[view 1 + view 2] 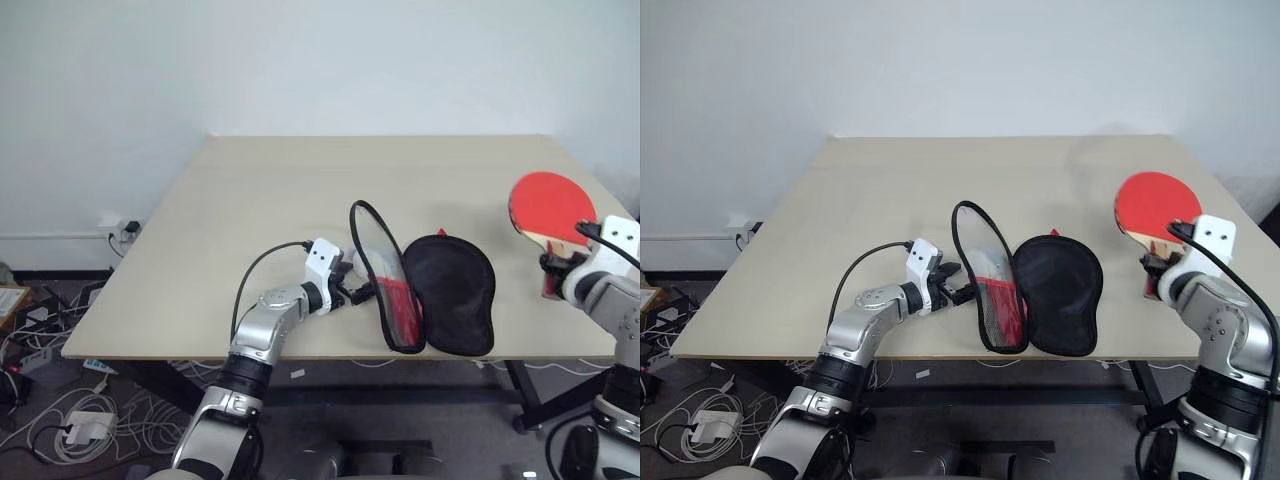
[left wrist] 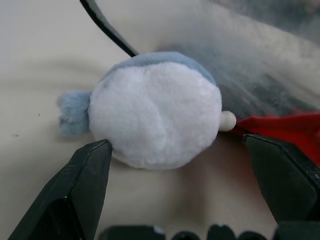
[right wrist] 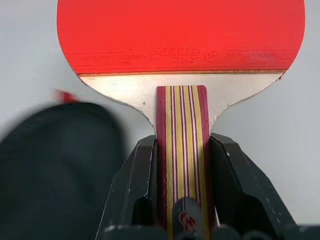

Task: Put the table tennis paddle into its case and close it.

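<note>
My right gripper has the table tennis paddle. I will put it down on the black lining of the case's flat half (image 1: 455, 287) (image 3: 52, 182).
The table tennis paddle (image 1: 551, 205) has a red rubber face and a striped wooden handle. It hangs above the table's right side, and my right gripper (image 3: 181, 145) is shut on the handle. The case (image 1: 450, 290) lies open near the front edge, with one half flat and its black lining facing up. Its other half (image 1: 385, 280) stands on edge, black-rimmed, with red fabric at its foot. My left gripper (image 1: 358, 290) is open right beside that upright half. A fluffy white and pale blue ball (image 2: 155, 115) sits on the table just ahead of its fingers (image 2: 90, 175).
The beige table (image 1: 260, 210) stands against a white wall, and its front edge runs just below the case. Cables and a power strip (image 1: 60, 420) lie on the floor at the left.
</note>
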`<act>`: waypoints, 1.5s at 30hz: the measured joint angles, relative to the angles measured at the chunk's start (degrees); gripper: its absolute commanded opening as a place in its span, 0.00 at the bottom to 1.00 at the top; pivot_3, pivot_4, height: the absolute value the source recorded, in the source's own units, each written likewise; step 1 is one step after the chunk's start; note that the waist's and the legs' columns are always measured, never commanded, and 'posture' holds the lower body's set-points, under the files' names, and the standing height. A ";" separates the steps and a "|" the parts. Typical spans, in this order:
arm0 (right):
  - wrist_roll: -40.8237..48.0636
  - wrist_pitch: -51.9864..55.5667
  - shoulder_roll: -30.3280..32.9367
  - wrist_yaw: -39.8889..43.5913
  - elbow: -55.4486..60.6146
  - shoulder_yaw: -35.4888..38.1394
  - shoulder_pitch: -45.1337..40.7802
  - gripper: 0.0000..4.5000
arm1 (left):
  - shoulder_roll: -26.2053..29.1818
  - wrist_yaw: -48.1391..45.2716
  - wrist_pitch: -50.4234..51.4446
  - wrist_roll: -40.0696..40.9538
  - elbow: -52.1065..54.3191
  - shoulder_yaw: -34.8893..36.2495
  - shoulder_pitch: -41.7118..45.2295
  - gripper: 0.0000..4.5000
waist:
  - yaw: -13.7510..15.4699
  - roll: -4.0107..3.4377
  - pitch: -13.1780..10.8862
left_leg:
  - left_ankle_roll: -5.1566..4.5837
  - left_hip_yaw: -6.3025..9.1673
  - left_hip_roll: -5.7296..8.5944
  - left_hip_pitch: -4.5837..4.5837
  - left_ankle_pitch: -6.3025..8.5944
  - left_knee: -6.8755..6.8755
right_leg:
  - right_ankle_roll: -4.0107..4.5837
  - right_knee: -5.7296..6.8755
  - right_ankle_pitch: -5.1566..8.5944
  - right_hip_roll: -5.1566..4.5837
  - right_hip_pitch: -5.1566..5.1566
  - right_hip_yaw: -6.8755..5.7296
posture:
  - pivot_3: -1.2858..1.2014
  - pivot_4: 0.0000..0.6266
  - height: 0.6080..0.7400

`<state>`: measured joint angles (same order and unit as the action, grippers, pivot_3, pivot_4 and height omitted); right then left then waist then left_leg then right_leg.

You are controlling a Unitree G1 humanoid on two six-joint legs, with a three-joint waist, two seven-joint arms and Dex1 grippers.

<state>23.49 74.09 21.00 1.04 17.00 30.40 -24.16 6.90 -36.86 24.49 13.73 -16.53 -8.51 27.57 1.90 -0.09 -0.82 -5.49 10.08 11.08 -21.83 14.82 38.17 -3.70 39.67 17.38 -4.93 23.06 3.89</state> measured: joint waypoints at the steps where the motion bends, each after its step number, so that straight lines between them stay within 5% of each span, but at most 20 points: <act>1: 0.20 1.83 -2.06 -0.73 1.63 -0.23 -0.06 0.25 | -0.26 0.00 -0.21 -0.05 -0.15 -0.01 0.16 1.00 | 0.05 0.00 0.00 | 0.00 0.00 0.01 -0.02 0.00 0.01 | 0.01 0.00 0.00 0.00 0.02 -0.01 | 0.52 0.00 0.82; 8: -0.94 12.71 -14.42 -4.90 11.81 -1.24 1.47 0.25 | -1.76 -0.02 -1.46 -0.85 -2.66 -0.04 0.80 1.00 | 0.06 -0.03 0.02 | -0.10 -0.03 0.09 -0.17 -0.07 0.02 | 0.03 0.04 -0.05 -0.01 0.24 -0.13 | 0.52 0.00 0.82; 16: -4.24 15.78 -20.65 -6.26 16.30 -3.95 7.82 0.25 | -2.83 -0.53 -3.07 -1.58 -5.11 0.06 1.99 1.00 | -0.14 -0.05 0.03 | 0.02 -0.06 0.10 -0.13 -0.02 0.01 | 0.01 0.06 -0.08 0.00 0.24 -0.13 | 0.52 0.00 0.82; 45: -8.96 8.03 -18.81 -4.38 13.48 -18.85 8.23 0.25 | -2.68 0.17 -3.28 -1.75 -5.86 0.69 1.74 1.00 | -1.78 -0.06 0.05 | -0.01 -0.03 0.10 -0.07 -0.07 0.00 | 0.02 0.07 -0.09 0.00 0.20 -0.15 | 0.52 0.00 0.82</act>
<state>14.54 82.12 2.18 -3.34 30.48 11.55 -15.93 4.22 -36.69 21.22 11.98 -22.39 -7.83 29.31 0.12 -0.15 -0.77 -5.49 10.04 11.18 -21.90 14.75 38.17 -3.68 39.75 17.30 -4.93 23.27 3.73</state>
